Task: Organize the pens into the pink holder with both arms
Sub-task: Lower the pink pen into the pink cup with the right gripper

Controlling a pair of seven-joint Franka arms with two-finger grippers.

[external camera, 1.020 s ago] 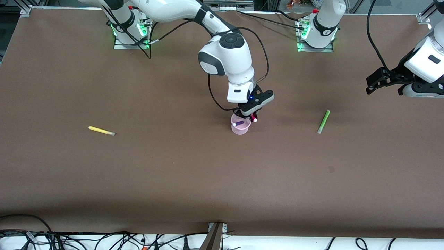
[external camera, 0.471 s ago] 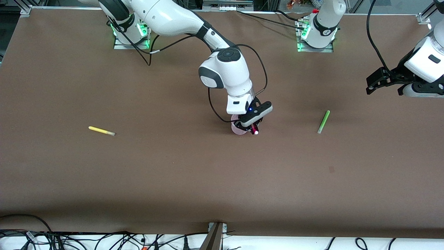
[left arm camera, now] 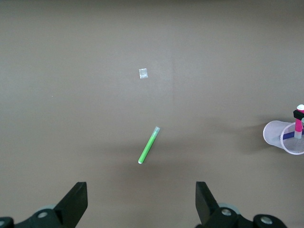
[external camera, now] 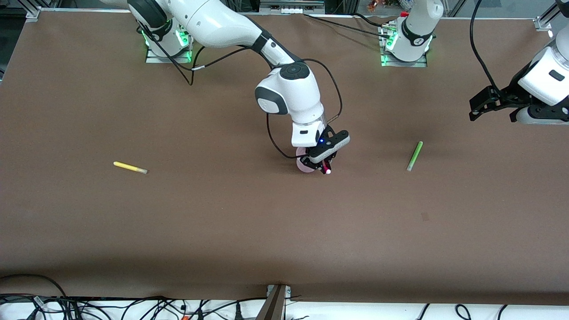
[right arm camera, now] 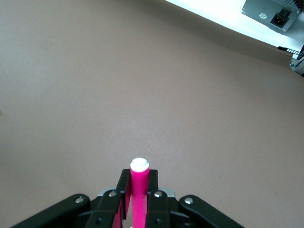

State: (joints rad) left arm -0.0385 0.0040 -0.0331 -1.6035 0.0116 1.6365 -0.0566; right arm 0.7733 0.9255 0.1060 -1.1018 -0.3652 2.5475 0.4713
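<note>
Next, I open my right gripper to let go of the magenta pen inside the pink holder point(external camera: 310, 159), beside the purple pen that is leaning there.
My right gripper point(external camera: 323, 166) is shut on the magenta pen point(right arm camera: 139, 194) and holds it upright over the pink holder point(external camera: 302, 164), hiding most of the cup in the front view. In the left wrist view the magenta pen point(left arm camera: 298, 126) has its lower end down inside the holder point(left arm camera: 283, 137), beside a purple pen point(left arm camera: 288, 136) that leans in it. The green pen point(external camera: 414, 156) lies toward the left arm's end and the yellow pen point(external camera: 130, 167) toward the right arm's end. My left gripper point(external camera: 476, 109) hangs open and waiting, high over the table, with the green pen point(left arm camera: 148, 145) below it.
Brown table top point(external camera: 231, 222) all round. A small pale scrap point(left arm camera: 143, 73) lies on it past the green pen. Both arm bases point(external camera: 404, 40) stand along the edge farthest from the front camera. Cables lie along the nearest edge point(external camera: 133, 306).
My right gripper has come down with the magenta pen onto the holder and now covers the cup and the purple pen's tip in the front view. The left arm has not moved.
</note>
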